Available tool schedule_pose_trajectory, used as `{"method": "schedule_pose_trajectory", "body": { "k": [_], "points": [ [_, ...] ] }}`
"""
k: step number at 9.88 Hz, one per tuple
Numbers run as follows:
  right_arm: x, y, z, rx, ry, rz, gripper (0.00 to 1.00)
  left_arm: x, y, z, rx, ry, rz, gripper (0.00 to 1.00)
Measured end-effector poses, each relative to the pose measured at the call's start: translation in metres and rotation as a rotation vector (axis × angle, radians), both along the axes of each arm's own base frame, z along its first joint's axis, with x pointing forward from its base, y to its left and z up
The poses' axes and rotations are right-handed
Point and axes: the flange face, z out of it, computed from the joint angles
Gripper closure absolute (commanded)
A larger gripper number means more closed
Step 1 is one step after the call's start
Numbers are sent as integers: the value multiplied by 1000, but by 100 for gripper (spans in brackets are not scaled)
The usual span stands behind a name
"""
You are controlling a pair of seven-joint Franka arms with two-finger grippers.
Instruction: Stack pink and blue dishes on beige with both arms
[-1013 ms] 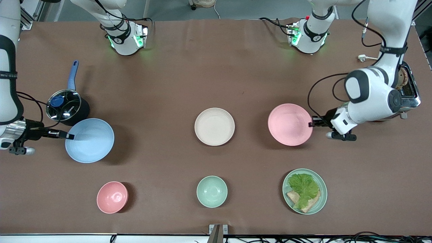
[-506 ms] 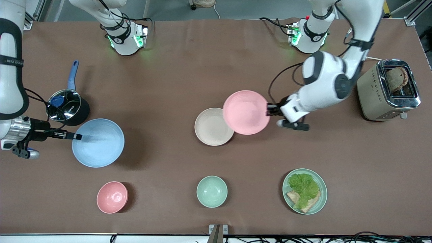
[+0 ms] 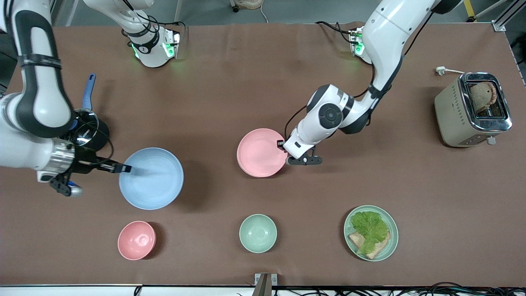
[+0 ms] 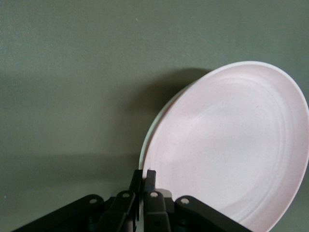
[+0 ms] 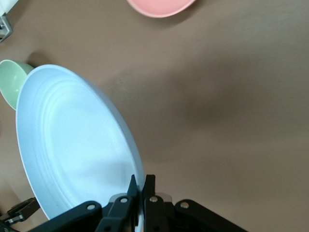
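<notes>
My right gripper should put the light blue plate, which now hangs above the table, down on top of the pink plate (image 3: 261,153) at the middle of the table and let go.
The pale pink plate (image 3: 261,152) sits over the beige plate at the table's middle and covers it in the front view. In the left wrist view only a thin pale edge of the beige plate (image 4: 150,133) shows under the pink plate (image 4: 231,145). My left gripper (image 3: 282,144) is shut on the pink plate's rim, its jaws pinched together (image 4: 144,176). The light blue plate (image 3: 152,179) hangs above the table toward the right arm's end. My right gripper (image 3: 125,168) is shut on its rim; in the right wrist view that gripper (image 5: 140,186) clamps the blue plate (image 5: 72,145).
A black pot with glass lid and blue handle (image 3: 88,127) stands under the right arm. Nearer the front camera are a small pink bowl (image 3: 137,240), a mint-green bowl (image 3: 257,233) and a mint plate with lettuce (image 3: 371,232). A toaster (image 3: 472,110) stands at the left arm's end.
The left arm carried the pink plate from beside the toaster to over the beige plate, now covered. The right arm moved the blue plate toward the table's middle.
</notes>
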Motion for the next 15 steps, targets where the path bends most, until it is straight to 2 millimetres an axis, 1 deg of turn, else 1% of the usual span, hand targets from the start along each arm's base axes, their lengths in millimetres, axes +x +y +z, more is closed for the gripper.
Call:
{"method": "schedule_pose_trajectory", "body": {
  "k": [1, 2, 3, 4, 5, 6, 7, 8, 9, 10, 11, 12, 13, 14, 15],
  "points": [
    [-7, 20, -9, -5, -18, -3, 99, -2, -3, -5, 19, -4, -2, 78],
    [-20, 40, -20, -7, -20, 6, 99, -4, -5, -7, 28, -7, -7, 20],
    [-35, 61, -28, -5, -6, 29, 99, -5, -7, -6, 28, -9, -9, 0],
    [-48, 86, -35, 1, 13, 63, 99, -4, -9, -3, 26, -16, -11, 0],
    [-62, 114, -40, 8, 27, 104, 99, 0, -8, 4, 22, -28, -9, 0],
    [-73, 138, -44, 14, 38, 141, 99, 6, -3, 20, 26, -40, -4, 0],
    [-83, 156, -50, 14, 38, 163, 99, 13, 9, 50, 46, -44, 2, 0],
    [-93, 171, -60, 6, 12, 169, 98, 21, 30, 95, 75, -54, 13, 0],
    [-102, 189, -70, 0, -26, 170, 97, 29, 61, 146, 113, -78, 9, 0],
    [-111, 212, -80, 0, -56, 165, 97, 37, 103, 191, 153, -107, -12, 0],
    [-119, 236, -90, 7, -80, 157, 96, 43, 146, 226, 184, -131, -22, 0],
    [-128, 259, -102, 16, -96, 158, 96, 47, 186, 256, 203, -158, -34, 0],
    [-136, 277, -119, 21, -105, 157, 95, 49, 223, 284, 216, -189, -56, 0],
    [-141, 287, -137, 24, -106, 156, 95, 47, 258, 309, 226, -208, -62, 0],
    [-146, 293, -150, 28, -102, 155, 95, 41, 289, 334, 231, -226, -65, 0]
  ]
}}
